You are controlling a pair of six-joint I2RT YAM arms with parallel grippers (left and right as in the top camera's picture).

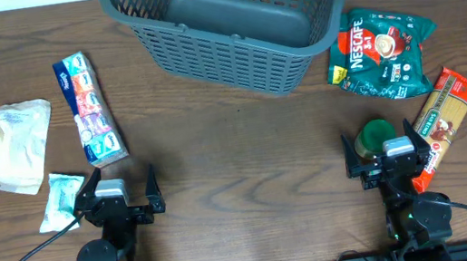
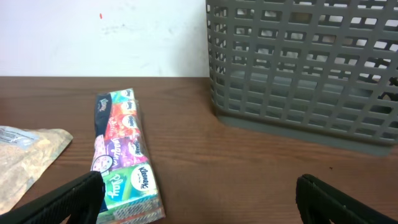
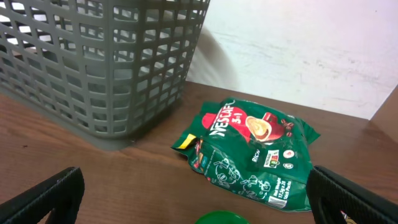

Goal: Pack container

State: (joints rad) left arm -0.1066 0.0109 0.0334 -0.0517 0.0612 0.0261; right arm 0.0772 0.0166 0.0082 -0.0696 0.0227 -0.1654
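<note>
Next, my left gripper closes and moves to the dark grey slotted basket's near rim (image 1: 171, 25), toward the corner closest to the tissue pack.
The dark grey slotted basket (image 1: 227, 21) stands at the back middle of the table; it looks empty, and it also shows in the left wrist view (image 2: 305, 74) and the right wrist view (image 3: 99, 62). My left gripper (image 1: 119, 194) is open and empty at the front left, near a multicoloured tissue pack (image 1: 88, 108), which also shows in the left wrist view (image 2: 121, 155). My right gripper (image 1: 385, 153) is open and empty at the front right, with a green-lidded jar (image 1: 373, 138) between its fingers' reach and a green Nescafe bag (image 3: 255, 152) ahead.
A beige pouch (image 1: 9, 148) and a small pale packet (image 1: 62, 198) lie at the left. A red-and-yellow spaghetti packet (image 1: 441, 122) lies at the right, beside the Nescafe bag (image 1: 382, 50). Bare wood lies between the arms.
</note>
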